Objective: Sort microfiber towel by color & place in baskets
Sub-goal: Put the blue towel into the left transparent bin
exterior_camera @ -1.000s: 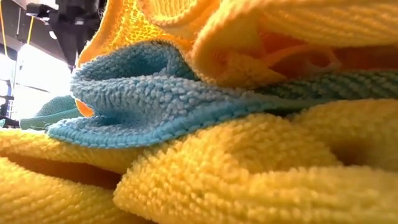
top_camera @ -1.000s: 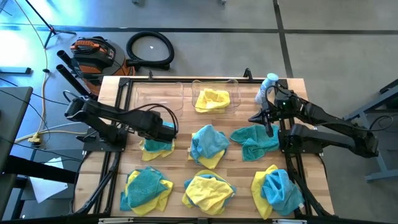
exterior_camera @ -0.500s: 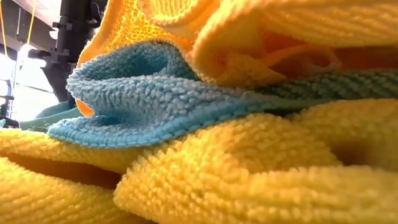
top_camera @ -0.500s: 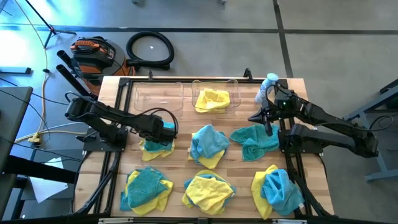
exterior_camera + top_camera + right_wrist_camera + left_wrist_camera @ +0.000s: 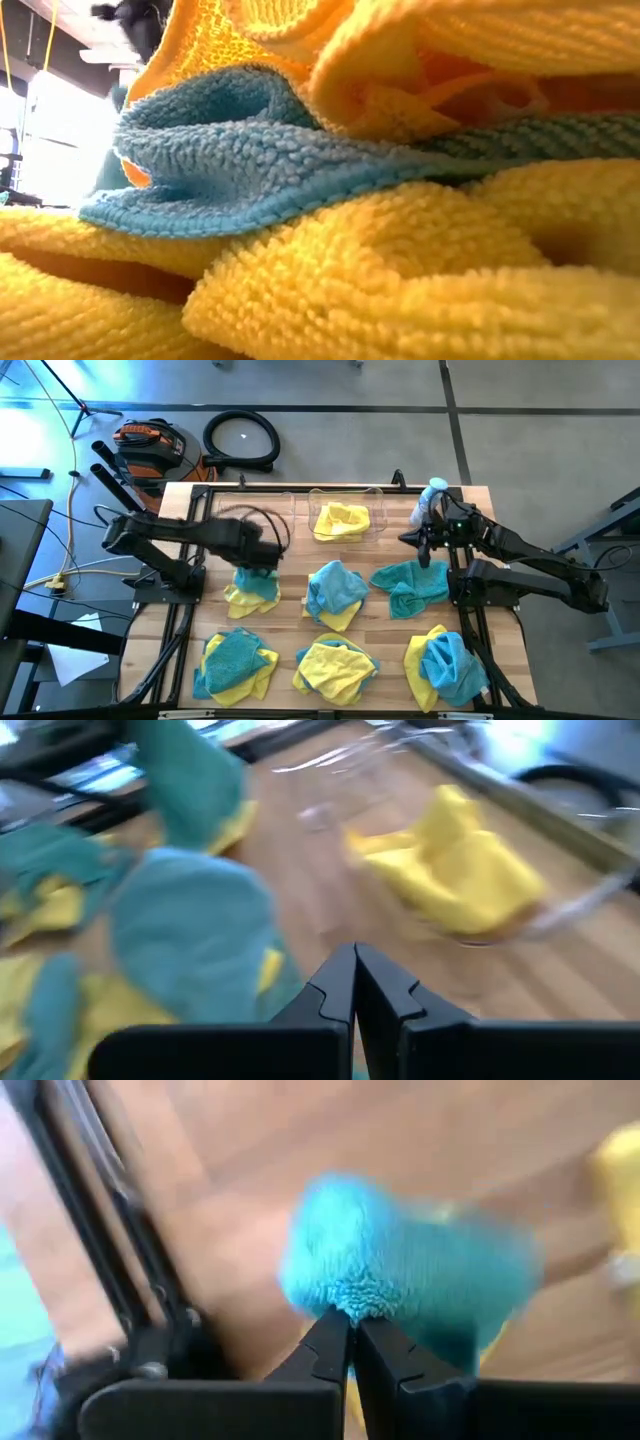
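Next, my left gripper releases the blue towel in the empty clear basket point(image 5: 262, 524) at the far edge of the table.
My left gripper point(image 5: 258, 563) hangs over the table's left middle, shut on a blue towel point(image 5: 410, 1270). That towel hangs from it above a yellow towel point(image 5: 238, 600) lying on the wood. Two clear baskets stand at the far edge. The left basket point(image 5: 250, 517) shows no towel inside; the right basket point(image 5: 378, 510) holds a yellow towel point(image 5: 340, 520). My right gripper point(image 5: 423, 550) is shut on nothing, above a teal towel point(image 5: 410, 585) at the right. Its wrist view shows its closed fingers point(image 5: 335, 985) with nothing between them. My left gripper pinches a bunched-up part of the blue towel point(image 5: 345, 1308) between its two fingertips. The fingers come steeply from above. The towel hangs slack below them point(image 5: 258, 582), above the yellow towel; whether its lower end is clear of that towel I cannot tell.
Mixed yellow and blue towel piles lie at mid table point(image 5: 335, 592) and along the near edge point(image 5: 238, 660), point(image 5: 335, 665), point(image 5: 445, 665). A clear spray bottle point(image 5: 432, 495) stands at the far right. The near pile fills the low view point(image 5: 400, 250).
My left gripper has dipped onto the blue towel, taken hold of it, then risen and gone toward the far edge. The blue towel has come up off the yellow towel and now hangs from the fingers. The yellow towel has stayed on the table.
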Available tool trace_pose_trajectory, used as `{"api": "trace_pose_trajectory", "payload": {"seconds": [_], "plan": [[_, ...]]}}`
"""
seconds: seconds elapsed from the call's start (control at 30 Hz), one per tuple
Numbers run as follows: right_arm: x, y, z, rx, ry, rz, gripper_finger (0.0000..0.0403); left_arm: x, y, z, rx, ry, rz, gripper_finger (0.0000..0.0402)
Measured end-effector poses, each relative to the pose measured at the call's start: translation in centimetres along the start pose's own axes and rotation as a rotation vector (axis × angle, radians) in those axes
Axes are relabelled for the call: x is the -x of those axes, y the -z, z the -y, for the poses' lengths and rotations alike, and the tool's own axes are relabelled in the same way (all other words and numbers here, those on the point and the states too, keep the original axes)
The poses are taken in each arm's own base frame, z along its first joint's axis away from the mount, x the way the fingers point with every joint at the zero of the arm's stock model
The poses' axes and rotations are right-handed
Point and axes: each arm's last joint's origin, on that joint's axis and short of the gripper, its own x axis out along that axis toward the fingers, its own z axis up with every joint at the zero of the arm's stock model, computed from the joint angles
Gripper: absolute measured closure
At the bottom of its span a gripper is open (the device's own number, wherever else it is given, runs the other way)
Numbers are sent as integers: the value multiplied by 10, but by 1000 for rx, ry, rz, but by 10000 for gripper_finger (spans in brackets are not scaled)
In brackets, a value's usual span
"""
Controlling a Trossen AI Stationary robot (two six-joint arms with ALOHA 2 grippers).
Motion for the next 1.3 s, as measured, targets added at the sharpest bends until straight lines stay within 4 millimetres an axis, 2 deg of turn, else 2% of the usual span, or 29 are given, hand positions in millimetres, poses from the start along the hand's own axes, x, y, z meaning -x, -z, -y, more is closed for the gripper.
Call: {"api": "trace_pose_trajectory", "payload": {"seconds": [0.1, 0.2, 0.33, 0.43, 0.67, 0.87, 1.03, 1.3], "plan": [[0, 0, 2, -3, 79, 13, 403, 37, -19, -14, 39, 69, 224, 401], [0, -1, 3, -2, 90, 20, 403, 60, -38, -33, 86, 69, 374, 401], [-1, -1, 3, -3, 92, 14, 403, 70, -63, -56, 80, 28, 418, 401], [-2, 0, 4, -4, 110, 11, 403, 65, -77, -68, 57, -16, 388, 401], [-2, 0, 4, -5, 120, 8, 403, 33, -90, -79, 18, -101, 275, 401], [-2, 0, 5, -5, 136, 6, 403, -21, -98, -73, 8, -116, 202, 401], [-2, 0, 5, -5, 162, 8, 403, -67, -105, -75, 118, -15, 123, 401], [-2, 0, 5, -5, 162, 8, 403, -117, -97, -77, 266, 22, 74, 401]]}}
